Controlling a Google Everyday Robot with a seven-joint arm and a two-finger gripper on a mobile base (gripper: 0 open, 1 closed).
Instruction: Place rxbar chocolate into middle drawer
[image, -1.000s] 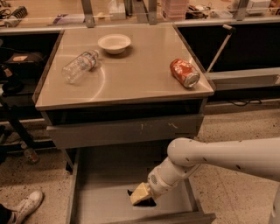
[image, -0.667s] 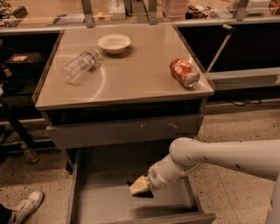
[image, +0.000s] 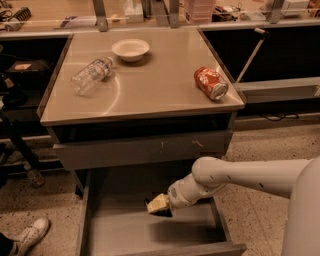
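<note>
The rxbar chocolate, now still held well above the drawer's bottom, will be lowered and let go by my gripper on the grey bottom near the middle of the open drawer (image: 160, 215).
The middle drawer (image: 125, 232) is pulled out below the cabinet top, its flat grey bottom showing. My gripper (image: 158, 205) is inside it, still well above the bottom near the middle, with the pale arm reaching in from the right. A small black piece, the rxbar chocolate (image: 163, 213), shows just under the cream fingertips and is held there; most of it is hidden by the gripper.
On the cabinet top (image: 150, 95) lie an orange-red soda can (image: 211, 83) at the right, a clear plastic bottle (image: 91, 76) at the left and a white bowl (image: 130, 49) at the back. A shut grey drawer front (image: 145, 150) with pale scratches hangs above the open drawer. A shoe (image: 30, 235) is at lower left.
My gripper has moved slightly left and further back into the drawer, with the black bar still under its tip. Nothing on the cabinet top has moved.
</note>
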